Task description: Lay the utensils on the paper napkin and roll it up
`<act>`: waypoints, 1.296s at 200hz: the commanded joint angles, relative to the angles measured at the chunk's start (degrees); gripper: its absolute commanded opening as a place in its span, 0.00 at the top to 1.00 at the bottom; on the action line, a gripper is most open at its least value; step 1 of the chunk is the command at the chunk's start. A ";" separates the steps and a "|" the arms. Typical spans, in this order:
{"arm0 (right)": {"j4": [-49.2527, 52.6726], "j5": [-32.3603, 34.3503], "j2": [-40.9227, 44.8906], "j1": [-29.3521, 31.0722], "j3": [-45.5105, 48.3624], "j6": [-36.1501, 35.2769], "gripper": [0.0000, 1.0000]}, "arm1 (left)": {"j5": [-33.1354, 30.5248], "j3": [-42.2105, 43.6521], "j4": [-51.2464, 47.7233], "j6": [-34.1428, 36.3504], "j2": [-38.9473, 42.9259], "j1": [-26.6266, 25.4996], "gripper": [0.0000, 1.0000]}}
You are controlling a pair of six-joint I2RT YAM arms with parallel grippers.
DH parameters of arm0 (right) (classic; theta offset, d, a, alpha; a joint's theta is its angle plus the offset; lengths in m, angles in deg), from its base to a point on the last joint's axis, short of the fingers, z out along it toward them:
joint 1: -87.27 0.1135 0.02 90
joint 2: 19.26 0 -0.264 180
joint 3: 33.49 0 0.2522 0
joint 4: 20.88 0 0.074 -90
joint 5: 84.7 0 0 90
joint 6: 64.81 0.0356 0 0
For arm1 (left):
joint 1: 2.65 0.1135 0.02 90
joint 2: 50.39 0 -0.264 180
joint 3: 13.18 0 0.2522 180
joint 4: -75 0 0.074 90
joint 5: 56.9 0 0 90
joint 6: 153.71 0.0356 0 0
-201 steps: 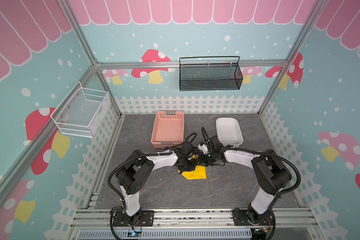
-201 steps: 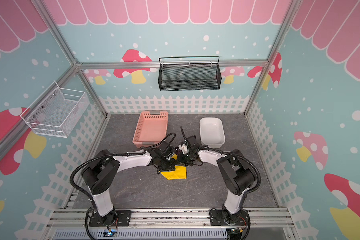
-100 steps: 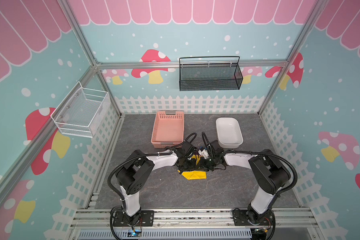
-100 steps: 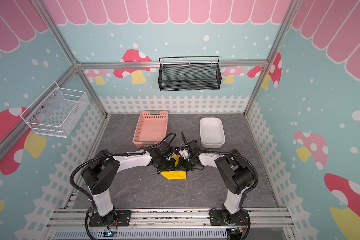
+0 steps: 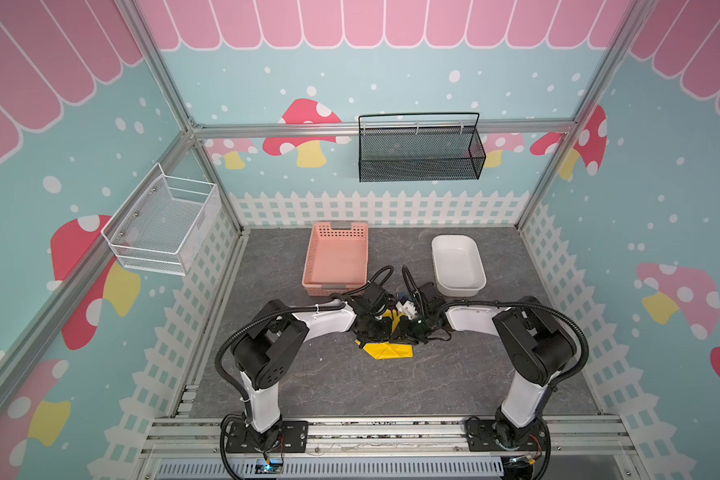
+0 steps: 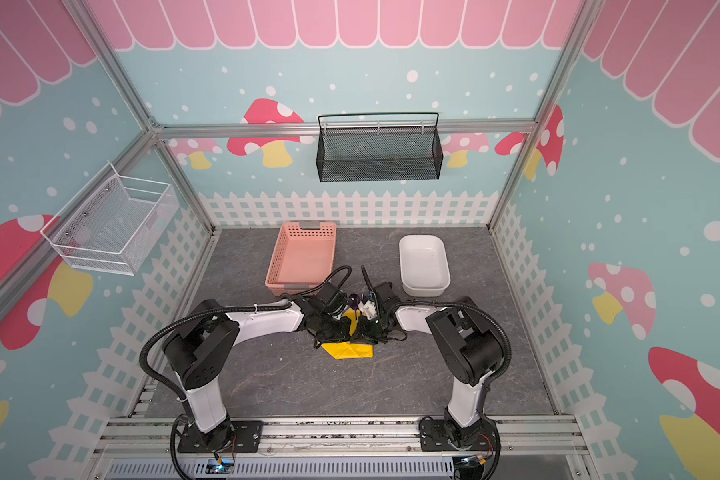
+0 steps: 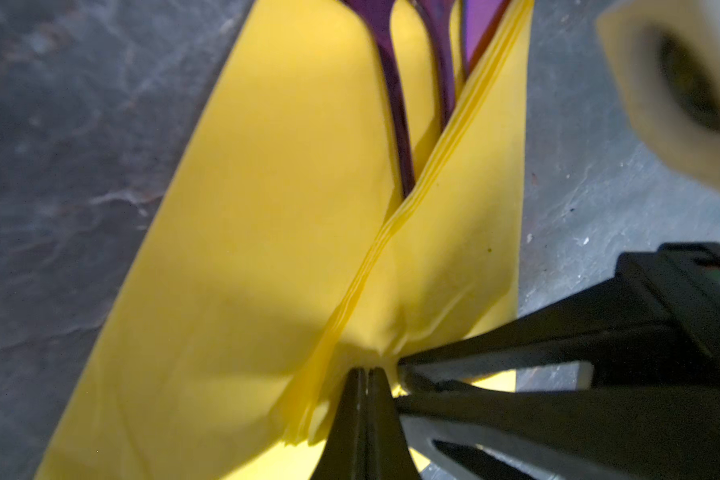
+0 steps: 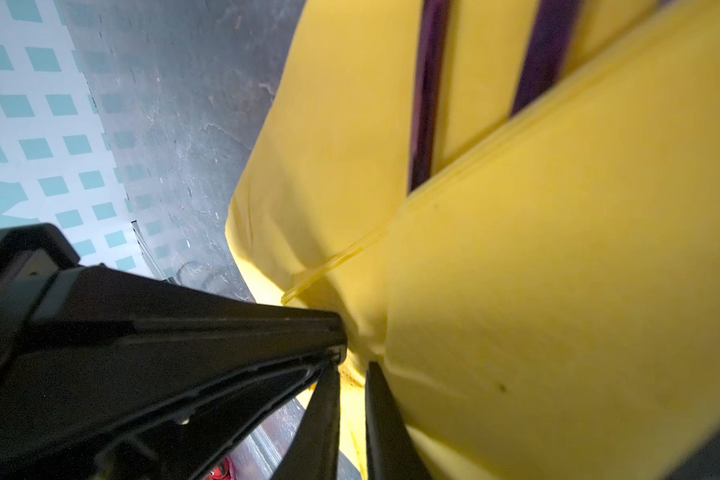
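The napkin's open side lies flat outside my left gripper's shut fingers; it should back off, then take its outer edge [image 7: 73, 400] before folding.
The yellow paper napkin [image 5: 385, 351] [image 6: 350, 350] lies mid-table, one flap folded over the utensils. In the left wrist view the dark purple handles [image 7: 395, 104] and a violet blade [image 7: 479, 25] stick out from under the napkin's [image 7: 246, 249] layered fold. The right wrist view shows two handles [image 8: 427, 104] on the napkin [image 8: 558, 291]. My left gripper [image 7: 366, 372] [image 5: 385, 334] is shut, its tips pinching the bunched flap edge. My right gripper [image 8: 352, 370] [image 5: 404, 332] meets it tip to tip, its fingers [image 7: 516, 353] narrowly apart with napkin between them.
A pink basket [image 5: 336, 257] and a white tub [image 5: 458, 266] stand behind the grippers. A black mesh basket [image 5: 418, 153] hangs on the back wall and a white wire basket [image 5: 163, 220] on the left wall. Grey table [image 5: 350, 386] stretches in front of the napkin.
My right gripper has moved down and a little to the front, next to the left gripper at the napkin. The napkin lies in about the same place as a second ago.
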State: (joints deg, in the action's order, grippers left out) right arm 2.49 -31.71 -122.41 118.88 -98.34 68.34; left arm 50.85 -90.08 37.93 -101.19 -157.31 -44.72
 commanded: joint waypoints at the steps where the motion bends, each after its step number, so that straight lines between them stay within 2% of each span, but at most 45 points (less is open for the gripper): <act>1: 4.76 5.59 -1.42 0.35 0.46 -1.56 0.82 | -2.03 0.82 -2.00 0.63 1.26 0.23 1.00; 49: 5.02 5.87 -2.17 0.37 0.61 -2.13 0.83 | -2.54 3.08 -2.19 1.63 8.04 1.71 1.00; 85: 4.94 5.64 -2.14 0.37 0.58 -2.03 0.83 | -2.55 8.66 -1.96 1.27 13.56 4.59 0.94; 96: 4.95 5.56 -2.05 0.33 0.59 -2.11 0.84 | -2.16 10.34 -1.92 1.22 15.32 5.64 0.89; 121: 4.90 5.34 -1.71 0.42 0.89 -2.09 0.84 | -1.33 13.76 -1.92 1.74 19.12 7.52 0.68; 150: 4.88 5.29 -1.48 0.33 0.86 -1.83 0.84 | 0.51 17.79 -0.70 1.42 21.77 9.66 0.58; 201: 4.90 5.23 -1.09 0.33 0.74 -1.87 0.84 | 6.06 22.74 6.77 -1.10 20.81 11.31 0.53; 259: 4.78 5.09 -1.25 0.38 0.97 -1.85 0.84 | 11.19 21.26 14.23 -2.68 13.36 11.38 0.52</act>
State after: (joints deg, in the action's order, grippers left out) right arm 3.08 -31.25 -122.41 118.93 -98.56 67.21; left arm 59.14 -67.87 47.57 -102.26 -140.30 -33.51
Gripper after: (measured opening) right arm 0.157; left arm 0.475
